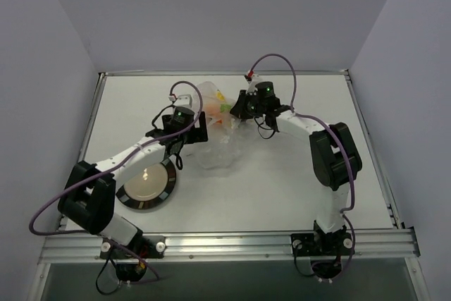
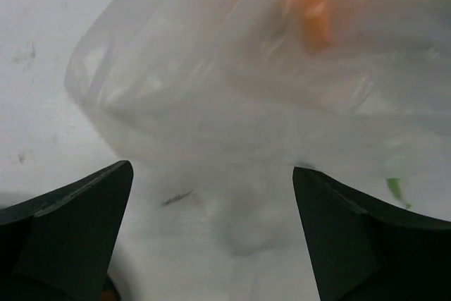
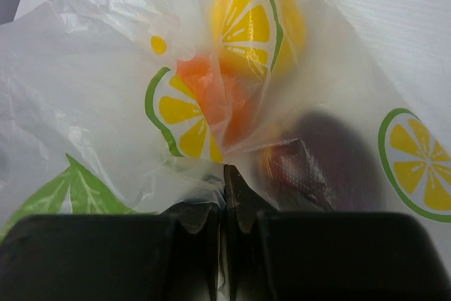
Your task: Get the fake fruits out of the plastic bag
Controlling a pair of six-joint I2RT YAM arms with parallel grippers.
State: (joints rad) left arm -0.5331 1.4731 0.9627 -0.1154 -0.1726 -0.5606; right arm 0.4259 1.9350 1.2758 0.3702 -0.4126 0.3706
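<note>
I expect to move my left gripper in next and close it on the film [image 1: 209, 116] [image 2: 285, 79] beside the orange fruit in the plastic bag.
The clear plastic bag [image 1: 222, 142] with lemon-slice prints lies crumpled at mid-table. In the right wrist view, through the film [image 3: 84, 89], I see the yellow fruit [image 3: 290, 22], the orange fruit [image 3: 236, 107] and the dark red fruit [image 3: 342, 153], all inside the bag. My right gripper [image 3: 227, 174] is shut on a fold of the bag's film just in front of them; from above it [image 1: 237, 109] is at the bag's far right side. My left gripper [image 2: 212, 167] is open, low over the table at the bag's edge [image 2: 232, 96], with an orange blur [image 2: 313, 12] behind the film. From above it [image 1: 204, 127] is at the bag's left.
A round black-rimmed plate [image 1: 166, 199] sits at the near left, under the left arm. The table's raised edges run along the left, far and right sides.
</note>
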